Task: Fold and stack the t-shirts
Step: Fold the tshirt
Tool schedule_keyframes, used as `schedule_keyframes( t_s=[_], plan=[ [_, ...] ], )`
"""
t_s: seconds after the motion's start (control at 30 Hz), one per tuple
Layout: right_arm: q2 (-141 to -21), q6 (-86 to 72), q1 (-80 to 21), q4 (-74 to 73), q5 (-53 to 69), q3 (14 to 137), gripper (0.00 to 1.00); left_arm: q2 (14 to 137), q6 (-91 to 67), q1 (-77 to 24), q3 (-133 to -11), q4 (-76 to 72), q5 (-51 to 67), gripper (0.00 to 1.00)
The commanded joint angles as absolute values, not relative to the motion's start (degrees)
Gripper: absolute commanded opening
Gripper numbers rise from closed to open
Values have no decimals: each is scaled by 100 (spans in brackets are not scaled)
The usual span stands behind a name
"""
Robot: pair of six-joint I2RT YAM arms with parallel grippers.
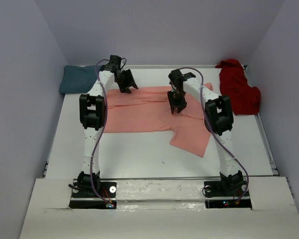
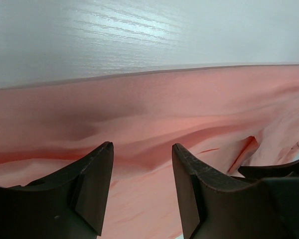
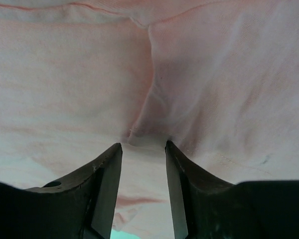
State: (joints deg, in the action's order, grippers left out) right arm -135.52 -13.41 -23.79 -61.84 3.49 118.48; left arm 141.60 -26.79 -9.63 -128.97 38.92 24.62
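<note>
The flap's edge is curved and wrinkled on top of the pink t-shirt, so next my right gripper pinches the flap's corner (image 3: 131,136) and pulls the flap's edge straight toward the front.
The salmon-pink t-shirt (image 1: 139,113) lies spread across the middle of the table, one part trailing toward the front right. My left gripper (image 1: 127,82) hovers open and empty over its far left edge; the left wrist view shows the open gripper (image 2: 142,147) above wrinkled pink cloth (image 2: 189,109). My right gripper (image 1: 177,103) is open, its tips down on the pink shirt; the right wrist view shows the gripper (image 3: 143,145) at a seam of the cloth (image 3: 65,74). The teal t-shirt (image 1: 77,78) lies bunched at the back left. The dark red t-shirt (image 1: 237,89) lies crumpled at the back right.
The white table (image 1: 139,154) is walled on three sides by pale panels. Bare tabletop (image 2: 139,35) shows beyond the pink shirt's far edge. Both arm bases stand at the near edge.
</note>
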Motion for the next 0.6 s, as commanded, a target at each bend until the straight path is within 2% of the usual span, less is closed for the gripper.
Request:
schedule_keyframes(
  t_s=[0.0, 0.13, 0.3, 0.4, 0.57],
  plan=[
    [-13386, -1301, -2479, -6311, 176, 12023, 49, 14027, -2566, -949, -12867, 3929, 2558, 59],
    [-13456, -1292, -2479, -6354, 167, 12164, 53, 14019, -2558, -949, -12867, 3937, 2558, 59],
    [-13579, -1301, -2479, -6407, 123, 12366, 51, 14027, -2540, -949, -12876, 3946, 2575, 59],
    [-13676, -1310, -2479, -6407, 88, 12410, 40, 14036, -2549, -949, -12876, 3938, 2593, 59],
    [-13798, -1310, -2531, -6407, 70, 12472, 39, 14045, -2531, -940, -12876, 3955, 2593, 59]
  ],
)
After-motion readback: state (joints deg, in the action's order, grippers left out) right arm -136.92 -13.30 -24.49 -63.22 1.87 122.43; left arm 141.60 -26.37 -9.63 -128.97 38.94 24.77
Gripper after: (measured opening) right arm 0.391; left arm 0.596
